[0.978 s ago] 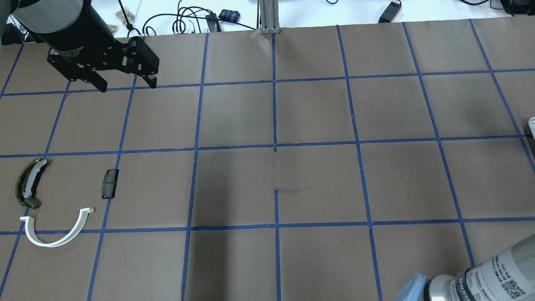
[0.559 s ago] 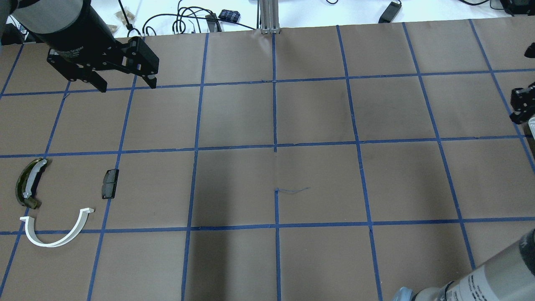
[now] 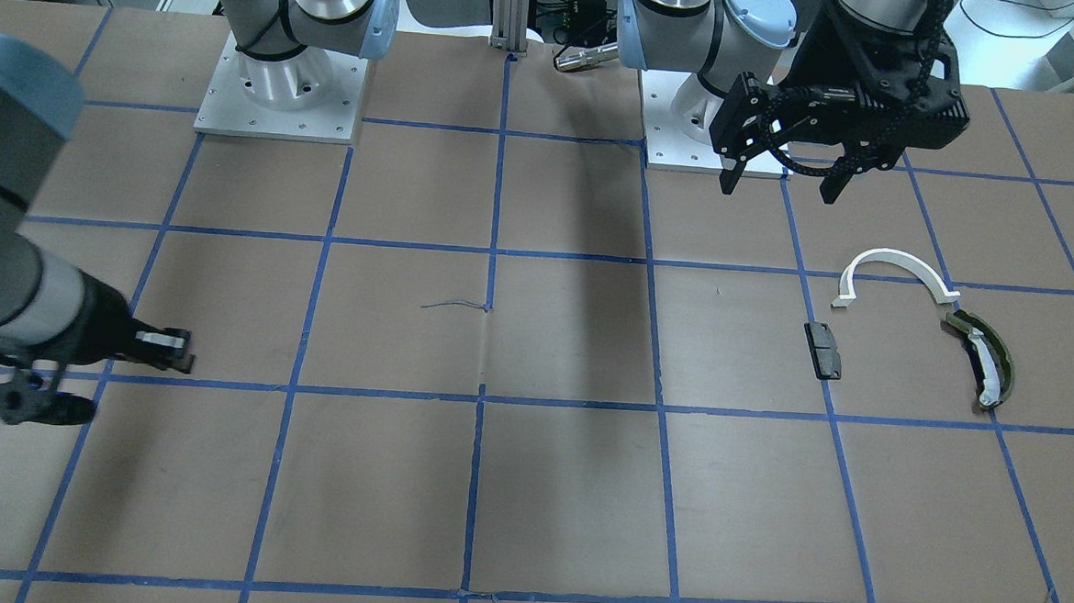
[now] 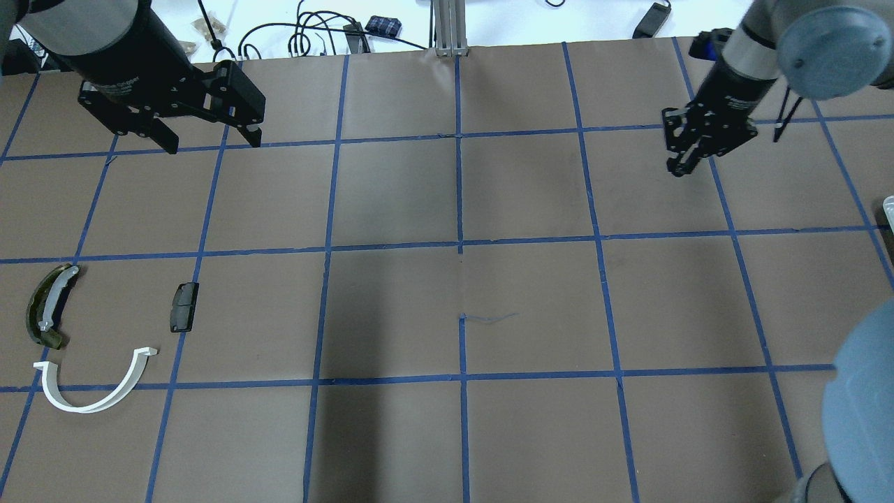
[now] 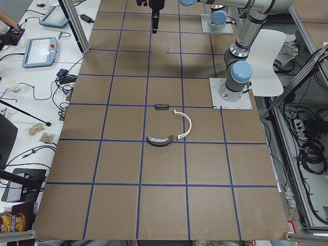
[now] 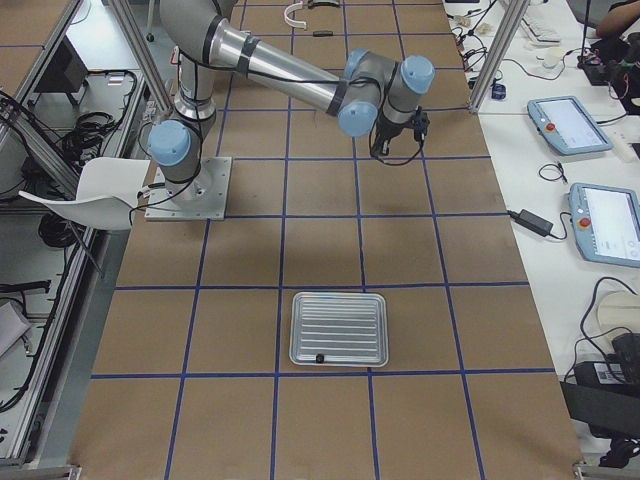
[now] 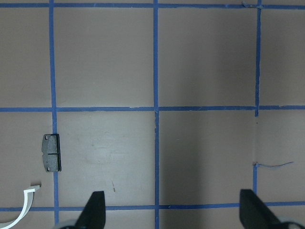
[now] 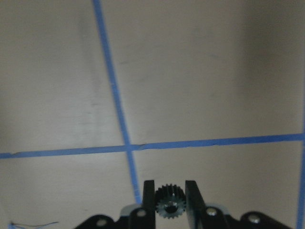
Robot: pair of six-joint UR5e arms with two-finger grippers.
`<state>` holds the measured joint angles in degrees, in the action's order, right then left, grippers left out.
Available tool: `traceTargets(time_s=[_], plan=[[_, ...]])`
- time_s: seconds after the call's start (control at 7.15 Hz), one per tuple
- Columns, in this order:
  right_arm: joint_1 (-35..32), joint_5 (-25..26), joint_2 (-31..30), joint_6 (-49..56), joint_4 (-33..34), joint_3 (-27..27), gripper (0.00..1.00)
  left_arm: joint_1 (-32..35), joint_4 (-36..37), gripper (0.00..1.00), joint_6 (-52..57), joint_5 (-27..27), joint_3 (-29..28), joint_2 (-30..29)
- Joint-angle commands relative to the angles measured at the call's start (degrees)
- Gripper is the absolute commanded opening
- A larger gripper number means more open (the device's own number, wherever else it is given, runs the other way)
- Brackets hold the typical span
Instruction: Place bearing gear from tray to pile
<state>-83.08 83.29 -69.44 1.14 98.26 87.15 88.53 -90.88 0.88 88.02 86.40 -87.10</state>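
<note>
Next, my right gripper lets go of the bearing gear on the bare table (image 3: 502,327) next to the frayed end of the blue tape with the thread.
My right gripper (image 8: 170,193) is shut on a small dark toothed bearing gear (image 8: 170,202) and holds it above the brown table; it also shows in the overhead view (image 4: 679,168) at the far right. The silver ribbed tray (image 6: 337,297) lies further to my right; only its edge (image 4: 888,207) shows overhead. The pile lies at the near left: a white arc (image 4: 98,395), a dark block (image 4: 184,307) and an olive-green curved piece (image 4: 43,311). My left gripper (image 4: 213,143) is open and empty, hovering beyond the pile.
Blue tape lines (image 4: 459,244) grid the table. One small dark part (image 6: 319,357) lies at the tray's near rim. An aluminium post (image 4: 447,28) and cables stand at the far edge. My right arm's elbow (image 4: 862,405) fills the near right corner overhead.
My right gripper has come in from the table's right edge by the tray and moved left and farther away. The left arm and the pile have not moved.
</note>
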Motion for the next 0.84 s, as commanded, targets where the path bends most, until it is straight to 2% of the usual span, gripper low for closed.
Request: traceTargets(time_s=[0.0,0.28,0.56,0.7], plan=[[-14.86,-0.76,0.18,-16.97,4.73,1.09,0.00,-0.02,0.00,1.00,-0.09,-0.04,0.00,0.00],[-22.19,-0.94,0.79,-21.61,5.01,3.72,0.00,0.06,0.26,1.00,-0.09,-0.04,-0.09,0.00],[-26.24,-0.85,2.62,-24.33,11.83,9.76,0.00,0.15,0.53,1.00,-0.17,-0.04,-0.09,0.00],[-28.09,-0.94,4.29,-26.52,18.66,12.49,0.00,0.24,0.53,1.00,-0.18,-0.04,-0.09,-0.09]])
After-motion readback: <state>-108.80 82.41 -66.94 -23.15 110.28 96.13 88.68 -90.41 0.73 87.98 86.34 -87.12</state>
